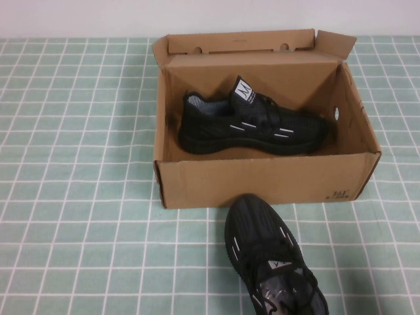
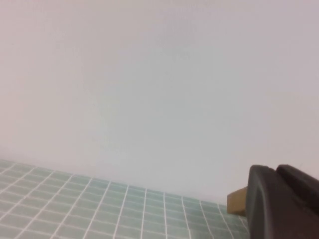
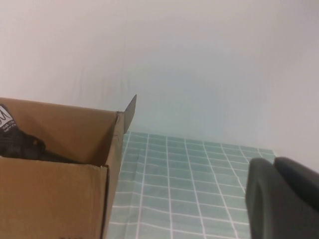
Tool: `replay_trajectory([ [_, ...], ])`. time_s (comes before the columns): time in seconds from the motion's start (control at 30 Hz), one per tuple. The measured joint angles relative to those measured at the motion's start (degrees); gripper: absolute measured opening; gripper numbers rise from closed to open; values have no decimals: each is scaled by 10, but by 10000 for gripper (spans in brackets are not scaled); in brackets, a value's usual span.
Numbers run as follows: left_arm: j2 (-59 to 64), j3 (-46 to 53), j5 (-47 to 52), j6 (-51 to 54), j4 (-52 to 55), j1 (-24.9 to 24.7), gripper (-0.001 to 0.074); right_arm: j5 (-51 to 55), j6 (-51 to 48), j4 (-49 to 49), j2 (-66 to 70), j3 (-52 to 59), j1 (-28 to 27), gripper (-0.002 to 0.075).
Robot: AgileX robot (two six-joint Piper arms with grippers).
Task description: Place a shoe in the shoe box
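Next, my right gripper reaches the black shoe in front of the shoe box and closes across the shoe's middle [image 1: 279, 283] beside its tongue.
The brown cardboard shoe box [image 1: 262, 182] stands open in the middle of the table, its lid flap up at the back. One black shoe [image 1: 252, 125] with white dashes sits upright inside the box. A second identical shoe [image 1: 269, 259] lies on the table in front of the box, toe towards it. Neither gripper shows in the high view. My left gripper [image 2: 275, 172] is shut and empty, with a box corner [image 2: 237, 201] beyond it. My right gripper [image 3: 273, 163] is shut and empty, to the right of the box [image 3: 50, 194], where the boxed shoe [image 3: 20, 144] peeks over the wall.
The table is covered by a green cloth with a white grid [image 1: 79, 197]. A plain white wall [image 1: 79, 16] runs along the back. The box's side flap [image 3: 130, 112] sticks up at its right rear corner.
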Motion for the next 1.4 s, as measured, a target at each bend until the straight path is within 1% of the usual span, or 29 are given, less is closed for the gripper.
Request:
replay_trajectory([
  [0.13, 0, 0, 2, -1, 1, 0, -4, -1, 0, 0, 0, 0, 0, -8],
  [0.23, 0, 0, -26, -5, 1, 0, -4, -29, 3, 0, 0, 0, 0, -8],
  [0.33, 0, 0, -83, -16, 1, 0, -4, -109, 26, 4, 0, 0, 0, -8],
  [0.5, 0, 0, -241, -50, 1, 0, -4, -317, 48, 21, -1, 0, 0, -8],
  [0.57, -1, -6, -281, -63, 1, 0, -4, -359, 57, 33, -1, -5, 0, -8],
  [0.63, -1, -30, -289, -68, -1, 0, -4, -371, 62, 49, -1, -24, 0, -8],
  [0.73, -1, -91, -287, -67, -6, 0, -4, -379, 66, 96, -1, -75, 0, -8],
  [0.87, 19, -189, -278, -64, -5, 0, -4, -373, 74, 160, -1, -171, 0, -8],
  [0.93, 43, -239, -268, -64, 1, 0, -4, -348, 75, 173, 3, -223, 0, -8],
  [1.03, 84, -309, -223, -69, 19, 0, -4, -257, 78, 175, 26, -311, 0, -8],
  [1.13, 129, -383, -123, -108, 65, 0, -4, -102, 79, 178, 65, -408, 0, -8],
  [1.2, 159, -434, -41, -158, 107, 0, -4, 11, 79, 178, 96, -467, 0, -8],
  [1.3, 192, -490, 72, -218, 146, 0, -4, 147, 78, 178, 143, -528, 0, -8],
  [1.4, 208, -507, 166, -234, 155, 0, -4, 240, 67, 178, 187, -548, 0, -8],
])
